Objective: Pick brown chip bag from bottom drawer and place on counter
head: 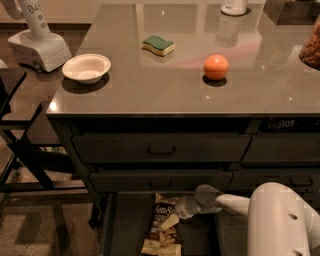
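Observation:
The robot's gripper will pinch the middle of the brown chip bag (pixel 167 223) between its fingers as it closes on it in the open bottom drawer.
The brown chip bag (pixel 161 235) lies lengthwise in the open bottom drawer (pixel 125 225), white "Sea Salt" lettering up. My gripper (pixel 172 220) reaches in from the right at the end of my white arm (pixel 280 220). It sits low in the drawer, against the bag's right side near its upper half. The counter (pixel 150 90) spreads above the drawer fronts.
On the counter are a white bowl (pixel 86 67), a green sponge (pixel 158 45), an orange (pixel 216 66), a white bottle (pixel 234 6) at the back and a jar (pixel 311 47) at the right edge. A white device (pixel 37 42) stands to the left. Two shut drawers (pixel 160 149) sit above the open one.

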{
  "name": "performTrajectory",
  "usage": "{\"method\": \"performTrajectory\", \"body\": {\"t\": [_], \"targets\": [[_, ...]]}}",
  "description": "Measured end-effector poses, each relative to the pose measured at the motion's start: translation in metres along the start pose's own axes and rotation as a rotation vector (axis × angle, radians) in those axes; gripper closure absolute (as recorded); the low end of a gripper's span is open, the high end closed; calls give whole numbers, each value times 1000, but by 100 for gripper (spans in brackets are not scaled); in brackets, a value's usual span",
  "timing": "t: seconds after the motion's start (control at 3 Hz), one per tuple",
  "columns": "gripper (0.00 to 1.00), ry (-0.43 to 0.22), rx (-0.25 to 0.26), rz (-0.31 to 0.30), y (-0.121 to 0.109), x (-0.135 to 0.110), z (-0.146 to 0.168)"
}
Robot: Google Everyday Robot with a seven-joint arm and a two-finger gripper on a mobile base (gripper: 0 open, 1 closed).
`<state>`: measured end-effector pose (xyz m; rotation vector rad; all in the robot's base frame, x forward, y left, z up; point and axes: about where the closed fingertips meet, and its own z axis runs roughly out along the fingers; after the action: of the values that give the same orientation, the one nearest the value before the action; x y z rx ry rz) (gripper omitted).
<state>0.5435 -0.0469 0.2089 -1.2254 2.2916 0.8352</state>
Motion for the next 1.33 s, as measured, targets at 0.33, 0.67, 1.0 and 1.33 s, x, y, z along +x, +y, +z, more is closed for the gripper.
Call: {"method": "performTrajectory", "body": {"t": [0.33, 0.67, 1.0, 1.33], "targets": [[0, 6, 14, -12, -11, 0, 6], [0, 23, 29, -15, -22, 4, 9], [0, 41, 37, -13, -30, 10, 13], [0, 58, 41, -10, -40, 16, 17]]}}
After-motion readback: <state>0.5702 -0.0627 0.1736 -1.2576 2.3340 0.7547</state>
